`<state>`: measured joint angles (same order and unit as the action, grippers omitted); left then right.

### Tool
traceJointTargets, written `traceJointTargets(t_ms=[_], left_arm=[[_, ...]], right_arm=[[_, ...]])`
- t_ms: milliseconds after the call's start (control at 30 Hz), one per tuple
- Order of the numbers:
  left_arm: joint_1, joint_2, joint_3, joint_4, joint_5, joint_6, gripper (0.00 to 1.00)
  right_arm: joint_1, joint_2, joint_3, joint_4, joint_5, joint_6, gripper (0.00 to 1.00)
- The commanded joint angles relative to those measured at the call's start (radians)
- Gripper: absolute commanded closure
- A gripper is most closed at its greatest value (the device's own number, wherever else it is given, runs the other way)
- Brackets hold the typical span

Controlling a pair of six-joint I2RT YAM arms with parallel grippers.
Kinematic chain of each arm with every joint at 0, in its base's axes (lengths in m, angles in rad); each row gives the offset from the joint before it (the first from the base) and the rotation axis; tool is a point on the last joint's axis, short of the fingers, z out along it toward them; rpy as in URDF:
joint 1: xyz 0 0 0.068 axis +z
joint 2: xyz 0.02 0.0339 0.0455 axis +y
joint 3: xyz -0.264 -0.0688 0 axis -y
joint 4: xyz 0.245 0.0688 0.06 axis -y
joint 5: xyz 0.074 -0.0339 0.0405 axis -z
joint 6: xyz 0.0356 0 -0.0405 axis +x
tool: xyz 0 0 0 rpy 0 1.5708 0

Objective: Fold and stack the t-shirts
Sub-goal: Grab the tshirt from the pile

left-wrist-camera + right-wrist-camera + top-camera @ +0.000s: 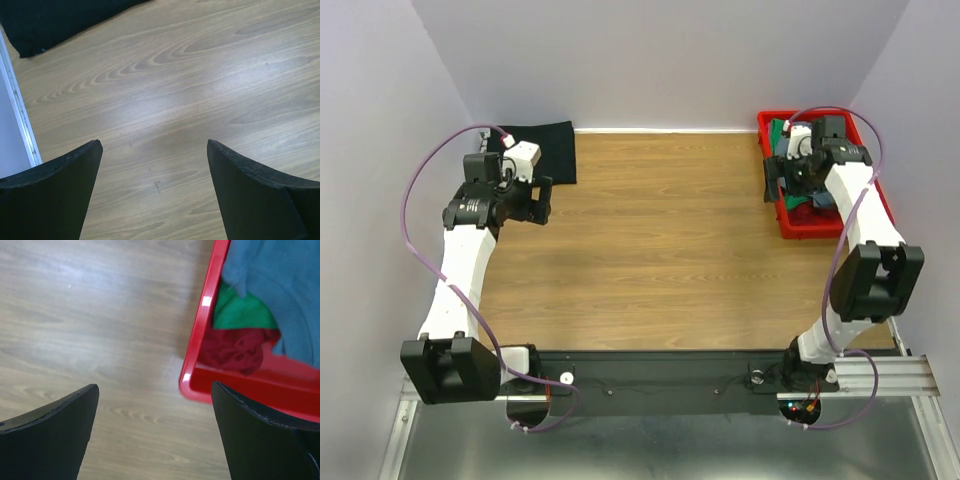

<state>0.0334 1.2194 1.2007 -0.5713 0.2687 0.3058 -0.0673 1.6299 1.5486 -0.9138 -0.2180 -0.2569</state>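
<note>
I will next close my right gripper on the edge point(784, 147) of the slate blue-grey t-shirt beside the green t-shirt, toward the red tray's back.
A black t-shirt point(548, 150) lies folded flat at the table's back left, and its edge shows in the left wrist view point(60, 20). My left gripper point(542, 200) hovers just in front of it, open over bare wood point(154, 145). A red tray point(786, 226) at the back right holds a slate blue-grey t-shirt point(280, 285), a green t-shirt point(240, 312) and a dark red t-shirt point(235, 350), all crumpled together. My right gripper point(774, 180) hangs open over the tray's left rim point(205, 315) with nothing between its fingers point(155, 386).
The wooden table point(660, 240) is boxed in by pale walls at the left, back and right. A white strip along the wall foot point(20, 115) runs close to my left gripper. The arm bases stand at the near edge.
</note>
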Motion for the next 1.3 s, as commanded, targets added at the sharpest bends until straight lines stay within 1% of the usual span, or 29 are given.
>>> traceJointTargets(t_ms=[0,100,133,167,200,267,300,367,400,433,500,533,600,633,833,933,1267], left_arm=[[-0.007,-0.043,0.011,0.059,0.035,0.007,0.01],[-0.01,-0.023,0.051,0.033,0.07,0.006,0.01],[-0.012,-0.008,0.069,0.027,0.075,0.001,0.01],[-0.012,-0.001,0.076,0.022,0.082,-0.002,0.01],[-0.013,0.003,0.08,0.021,0.092,-0.004,0.01],[-0.015,0.014,0.085,0.022,0.099,-0.014,0.01],[-0.015,0.018,0.086,0.022,0.104,-0.017,0.01],[-0.017,0.031,0.091,0.024,0.118,-0.02,0.01],[-0.015,0.034,0.092,0.024,0.121,-0.02,0.01],[-0.016,0.035,0.091,0.027,0.119,-0.02,0.01],[-0.017,0.043,0.088,0.033,0.119,-0.02,0.01],[-0.017,0.045,0.082,0.036,0.119,-0.022,0.01],[-0.017,0.051,0.074,0.048,0.119,-0.027,0.01],[-0.017,0.055,0.069,0.05,0.119,-0.027,0.01],[-0.018,0.094,0.068,0.054,0.113,-0.031,0.01],[-0.018,0.117,0.071,0.054,0.11,-0.037,0.01],[-0.018,0.157,0.085,0.054,0.106,-0.047,0.01]], right_arm=[[-0.022,0.082,0.109,0.036,-0.017,0.018,0.0],[-0.061,0.191,0.223,0.038,-0.044,0.037,0.05],[-0.083,0.25,0.291,0.038,-0.044,0.05,0.07],[-0.092,0.251,0.327,0.039,-0.04,0.054,0.08],[-0.101,0.304,0.358,0.042,-0.018,0.062,0.09],[-0.12,0.353,0.424,0.053,0.017,0.065,0.13],[-0.123,0.405,0.482,0.062,0.055,0.065,0.15],[-0.141,0.455,0.534,0.069,0.068,0.068,0.18],[-0.146,0.476,0.562,0.069,0.068,0.071,0.19],[-0.15,0.519,0.603,0.069,0.068,0.074,0.22],[-0.15,0.553,0.643,0.07,0.054,0.077,0.25],[-0.15,0.585,0.681,0.07,0.046,0.09,0.29],[-0.15,0.613,0.712,0.075,0.011,0.114,0.32],[-0.15,0.634,0.741,0.076,0.0,0.12,0.36],[-0.149,0.677,0.789,0.098,-0.056,0.149,0.39],[-0.147,0.688,0.808,0.105,-0.093,0.165,0.39],[-0.132,0.766,0.843,0.112,-0.129,0.183,0.4]])
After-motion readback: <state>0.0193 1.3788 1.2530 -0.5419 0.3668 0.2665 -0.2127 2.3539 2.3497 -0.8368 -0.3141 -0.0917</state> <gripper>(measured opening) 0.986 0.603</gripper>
